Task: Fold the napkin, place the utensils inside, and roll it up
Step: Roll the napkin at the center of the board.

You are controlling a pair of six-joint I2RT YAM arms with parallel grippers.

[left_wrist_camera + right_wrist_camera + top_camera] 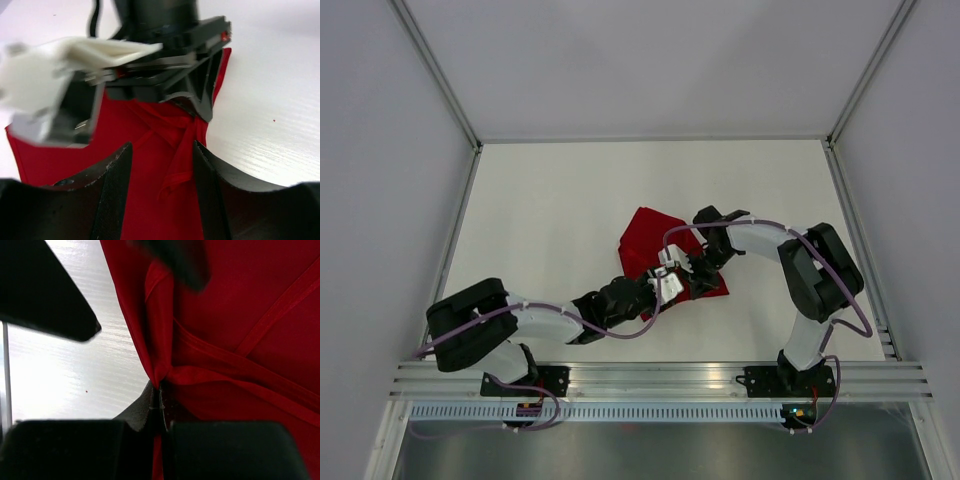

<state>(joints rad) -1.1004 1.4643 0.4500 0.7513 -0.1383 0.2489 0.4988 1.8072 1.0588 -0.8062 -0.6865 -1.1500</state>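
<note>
My right gripper is pinching the napkin where its edge bunches into creases, so my left gripper needs to take the napkin's edge (201, 132) close beside it before my right gripper opens.
The red napkin (648, 235) lies crumpled on the white table, mostly under both grippers. My right gripper (696, 280) is shut on a bunched fold of the napkin (240, 315), with the pinch seen in the right wrist view (161, 390). My left gripper (660, 290) is open. Its jaws straddle a hemmed ridge of the cloth (150, 200) in the left wrist view (161, 147), just in front of the right gripper. No utensils show in any view.
The white table (570, 200) is walled on the left, right and back. An aluminium rail (660, 378) carrying the arm bases runs along the near edge. The two wrists are crowded together over the napkin.
</note>
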